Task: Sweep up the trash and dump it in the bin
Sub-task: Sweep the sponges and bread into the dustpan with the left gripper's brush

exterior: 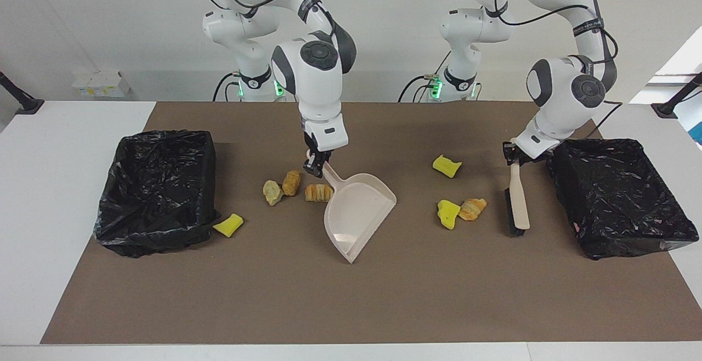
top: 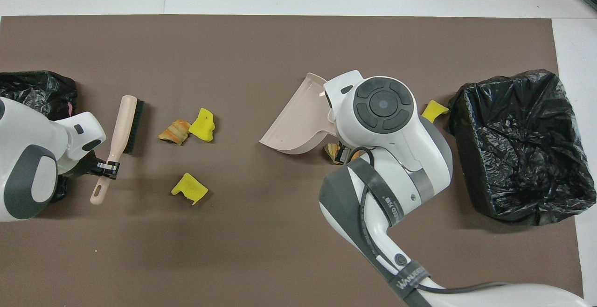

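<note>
The dustpan's front edge slants away from the brush, so I should take the dustpan's handle closer to the pan [exterior: 336,179] with my right gripper and turn that edge toward the brush.
My right gripper [exterior: 317,167] is shut on the handle of the beige dustpan [exterior: 359,213], whose pan rests slanted on the mat; in the overhead view the wrist hides that gripper above the dustpan [top: 298,120]. Beside the handle lie trash pieces: a croissant piece [exterior: 318,192], a pastry [exterior: 291,182] and a beige lump [exterior: 271,192]. My left gripper [exterior: 514,155] is shut on the handle of the brush [exterior: 516,202], bristles on the mat. Near the brush lie a yellow wedge [exterior: 448,213], a croissant piece [exterior: 473,208] and another wedge [exterior: 446,165]. One more wedge [exterior: 228,225] sits by a bin.
A black-bagged bin [exterior: 153,229] stands at the right arm's end of the table, and a second bin [exterior: 630,240] at the left arm's end, right beside the brush. Everything lies on a brown mat [exterior: 351,306].
</note>
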Controlling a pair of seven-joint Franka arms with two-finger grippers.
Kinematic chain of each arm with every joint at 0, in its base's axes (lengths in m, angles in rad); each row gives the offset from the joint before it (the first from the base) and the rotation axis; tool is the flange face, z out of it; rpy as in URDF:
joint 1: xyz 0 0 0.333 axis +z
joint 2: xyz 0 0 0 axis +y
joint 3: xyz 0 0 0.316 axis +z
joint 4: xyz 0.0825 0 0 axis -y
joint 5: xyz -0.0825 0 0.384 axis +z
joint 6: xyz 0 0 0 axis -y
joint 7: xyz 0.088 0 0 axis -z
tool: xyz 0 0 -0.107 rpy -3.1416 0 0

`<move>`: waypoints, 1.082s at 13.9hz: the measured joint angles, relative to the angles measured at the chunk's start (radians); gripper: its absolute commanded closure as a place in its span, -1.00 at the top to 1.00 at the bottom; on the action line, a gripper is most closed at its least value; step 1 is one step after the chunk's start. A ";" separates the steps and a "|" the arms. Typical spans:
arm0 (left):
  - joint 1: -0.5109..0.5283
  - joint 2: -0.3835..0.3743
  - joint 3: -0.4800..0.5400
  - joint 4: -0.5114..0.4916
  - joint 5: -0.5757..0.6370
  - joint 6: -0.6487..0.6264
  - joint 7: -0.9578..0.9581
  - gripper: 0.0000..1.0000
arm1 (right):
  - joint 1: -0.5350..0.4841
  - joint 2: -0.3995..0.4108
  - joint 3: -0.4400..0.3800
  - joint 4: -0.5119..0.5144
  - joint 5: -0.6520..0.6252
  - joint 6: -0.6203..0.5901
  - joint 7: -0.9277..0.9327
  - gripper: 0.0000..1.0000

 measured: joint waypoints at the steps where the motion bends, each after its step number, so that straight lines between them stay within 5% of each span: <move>1: 0.000 0.000 0.000 0.000 0.000 -0.010 0.000 -1.00 | 0.002 0.003 0.000 -0.013 0.000 0.030 -0.042 -1.00; 9: -0.028 -0.013 -0.017 0.000 0.000 -0.096 -0.181 -1.00 | 0.076 0.109 0.005 -0.056 -0.025 0.193 -0.164 -1.00; 15: -0.106 0.006 -0.024 -0.001 -0.001 -0.063 -0.286 -1.00 | 0.086 0.117 0.005 -0.057 -0.026 0.194 -0.164 -0.55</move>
